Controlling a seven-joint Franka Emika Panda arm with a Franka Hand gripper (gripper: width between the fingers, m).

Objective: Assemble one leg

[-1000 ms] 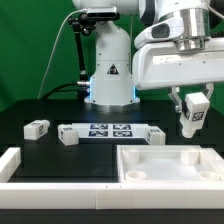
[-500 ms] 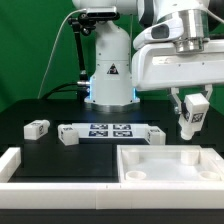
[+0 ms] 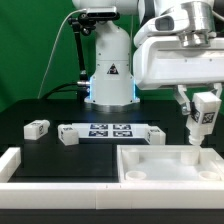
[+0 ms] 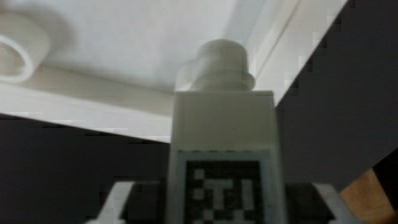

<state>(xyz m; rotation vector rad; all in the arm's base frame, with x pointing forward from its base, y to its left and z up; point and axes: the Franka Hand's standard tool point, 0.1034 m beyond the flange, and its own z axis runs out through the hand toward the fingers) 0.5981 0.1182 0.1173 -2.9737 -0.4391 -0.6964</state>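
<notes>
The white tray has a front corner socket (image 3: 207, 174) farthest from the other legs. Next, my gripper lets go of the leg upright in it.
My gripper (image 3: 203, 110) is shut on a leg (image 3: 204, 120), a small white square post with a black-and-white tag. It holds the leg a little tilted in the air above the far right corner of the large white tray (image 3: 150, 175). In the wrist view the leg (image 4: 222, 110) runs out from between the fingers (image 4: 125, 200), its round peg end over the tray's rim (image 4: 125, 100). A round socket (image 4: 18, 50) of the tray shows off to the side. Three more legs lie on the black table: one at the exterior view's left (image 3: 37, 128), two by the marker board (image 3: 68, 135) (image 3: 155, 136).
The marker board (image 3: 110, 130) lies in the middle of the table before the robot base (image 3: 110, 75). A white wall (image 3: 20, 165) borders the front and left of the table. A green backdrop stands behind.
The gripper with the leg has moved toward the exterior view's right and tilted a little. The other parts have not moved.
</notes>
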